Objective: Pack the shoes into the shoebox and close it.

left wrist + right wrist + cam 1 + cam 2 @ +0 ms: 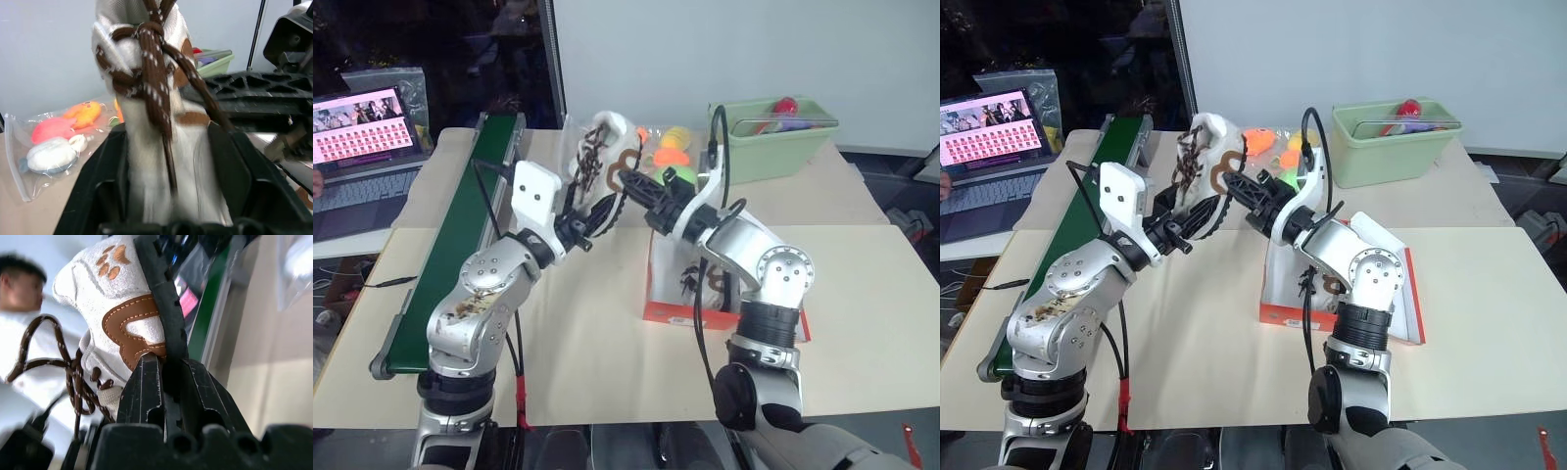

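I should place the white shoe, now hanging in the air above the table, down inside the red-orange shoebox (673, 268) next to the dark laces of the second shoe with my right gripper.
One white shoe (607, 132) with dark brown laces hangs in the air between both grippers, above the table. My right gripper (628, 181) is shut on the shoe's black sole beside the brown side patch (132, 328). My left gripper (597, 211) is open, its fingers (110, 171) spread on either side of the shoe's (161, 161) lower part. The red-orange shoebox (666, 311) stands open on the table under my right arm, its flap lid (1415, 294) folded out to the right. A second shoe's dark laces (690, 279) show inside the box, mostly hidden by the arm.
A clear bag of colourful toys (671, 147) lies behind the held shoe. The pale green bin (773, 147) sits at the back right. A green conveyor (460, 235) runs along the table's left side, with a laptop (367, 127) beyond it. A person (19, 284) is nearby.
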